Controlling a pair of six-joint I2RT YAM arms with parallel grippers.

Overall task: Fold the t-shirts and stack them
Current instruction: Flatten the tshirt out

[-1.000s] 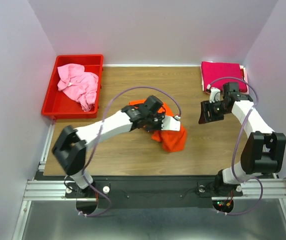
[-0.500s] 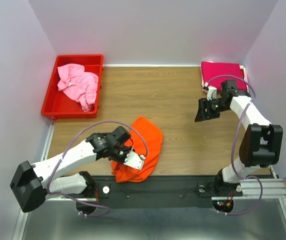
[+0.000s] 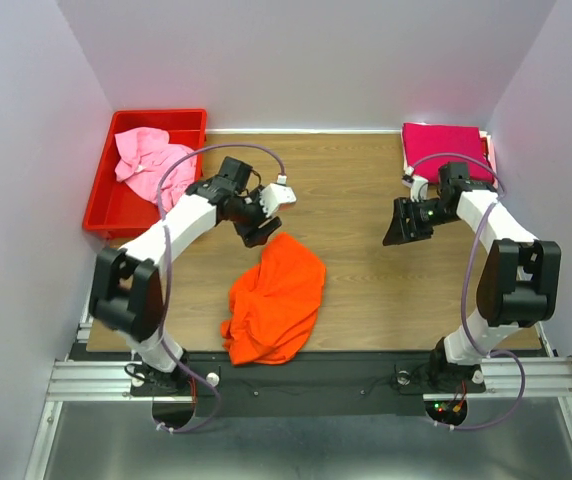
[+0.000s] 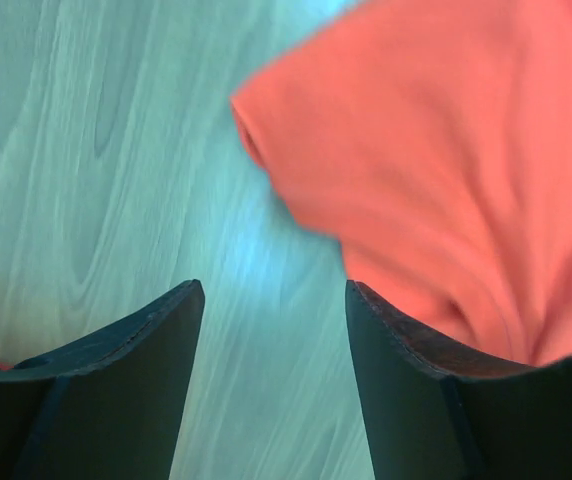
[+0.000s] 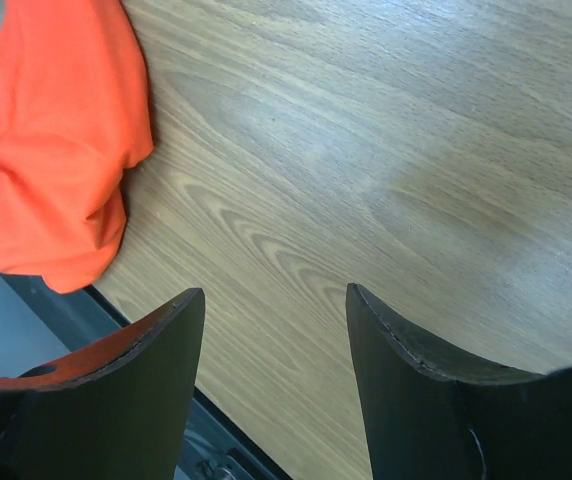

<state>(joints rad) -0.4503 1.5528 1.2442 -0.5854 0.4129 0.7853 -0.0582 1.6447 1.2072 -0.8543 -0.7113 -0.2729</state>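
Note:
Next, my left gripper will go to the orange t-shirt's far corner (image 3: 283, 238) (image 4: 256, 112), the one nearest the back of the table, and close there.
The orange t-shirt (image 3: 274, 300) lies crumpled and spread near the table's front edge; it also fills the upper right of the left wrist view (image 4: 436, 160). My left gripper (image 3: 258, 230) hovers just behind the shirt's far end, open, with only bare wood between its fingers (image 4: 274, 290). The magenta t-shirt (image 3: 444, 148) lies folded at the back right corner. My right gripper (image 3: 398, 228) hangs open over bare wood to the front left of it (image 5: 274, 292). The light pink t-shirt (image 3: 154, 168) is bunched inside the bin.
A red plastic bin (image 3: 101, 212) stands at the back left corner of the wooden table (image 3: 346, 190). White walls close in the left, back and right sides. A black rail (image 3: 366, 365) runs along the front edge.
My left gripper pulled the orange shirt to the front edge, let it go and opened, then swung back toward the table's middle left. The right gripper shifted slightly left.

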